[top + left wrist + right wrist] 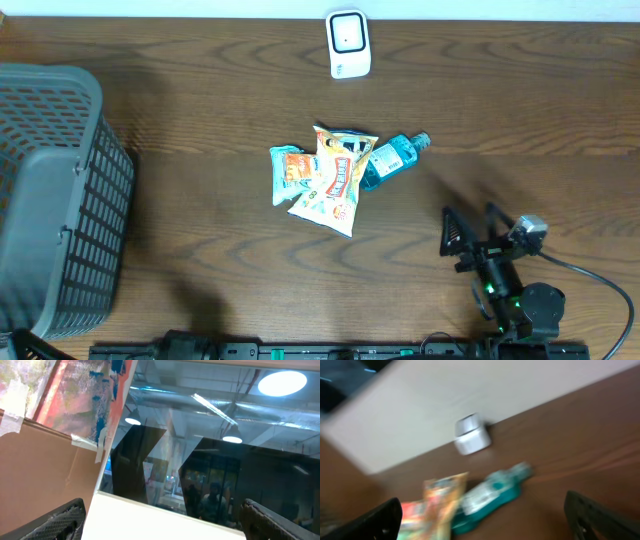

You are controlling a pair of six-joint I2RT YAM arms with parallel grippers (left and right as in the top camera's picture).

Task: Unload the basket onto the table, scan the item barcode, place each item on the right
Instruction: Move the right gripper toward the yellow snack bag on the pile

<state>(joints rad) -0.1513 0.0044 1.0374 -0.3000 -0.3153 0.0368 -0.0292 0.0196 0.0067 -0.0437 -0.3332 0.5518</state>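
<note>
The yellow snack bag's side edge [355,192] [446,527] by the teal bottle's bottom is the next place my right gripper needs to go to and close.
A white barcode scanner [347,43] stands at the far edge of the table, blurred in the right wrist view [472,435]. Mid-table lies a pile: a yellow snack bag [338,180], a smaller orange-and-white bag [291,170] to its left, and a teal bottle [389,159] on its side to the right. My right gripper [472,229] hovers open near the front right, apart from the pile, aimed at the bottle [490,496] and the bag [441,501]. The left gripper [162,527] is open with nothing in it and looks up at a wall and a window.
A large grey mesh basket [60,200] fills the left side of the table. The right arm's base and cable [590,275] sit at the front right corner. Bare wood lies between the pile and the scanner.
</note>
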